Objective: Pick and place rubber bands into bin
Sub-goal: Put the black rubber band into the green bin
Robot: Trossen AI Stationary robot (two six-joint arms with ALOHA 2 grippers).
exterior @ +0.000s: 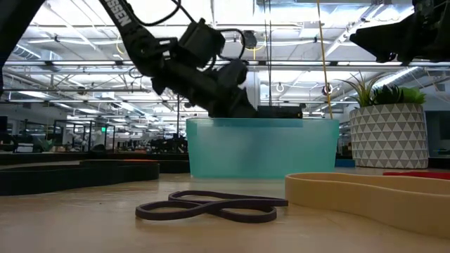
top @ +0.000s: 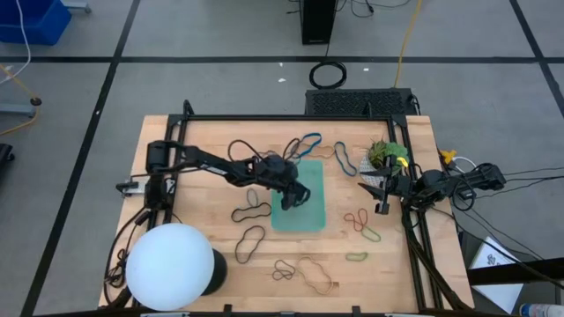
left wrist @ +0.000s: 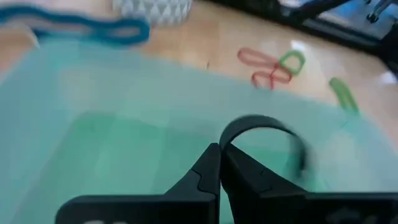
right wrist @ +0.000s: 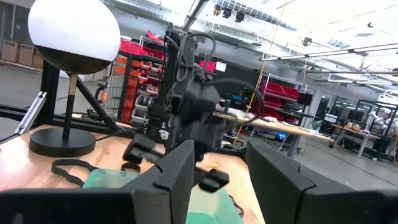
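Note:
Next, my left gripper lets go of the black rubber band on the middle of the teal bin's bottom (top: 301, 202).
The teal bin (top: 315, 216) lies at the table's middle. My left gripper (top: 295, 197) reaches over it from the left, slanting down inside its rim, and is shut on a black rubber band (left wrist: 267, 124). Other rubber bands lie loose on the wood around the bin: blue (top: 304, 143), black (top: 251, 212), red (top: 355, 218), green (top: 357, 257) and tan (top: 317, 275). My right gripper (top: 385, 199) waits open at the table's right, touching nothing. My left gripper pinches the black band between its two fingertips (left wrist: 214, 163). The fingers come slanting down from the table's left. The band's free loop (left wrist: 292, 140) arches out beyond the tips over the bin's floor (left wrist: 124, 130); whether it touches the floor I cannot tell.
A white globe lamp (top: 170, 264) stands at the near left corner. A potted plant (top: 385, 154) stands at the far right. A black frame rail (top: 291, 117) runs along the table's far edge. In the low view a black band (exterior: 211, 206) and a tan band (exterior: 380, 193) lie in front of the bin.

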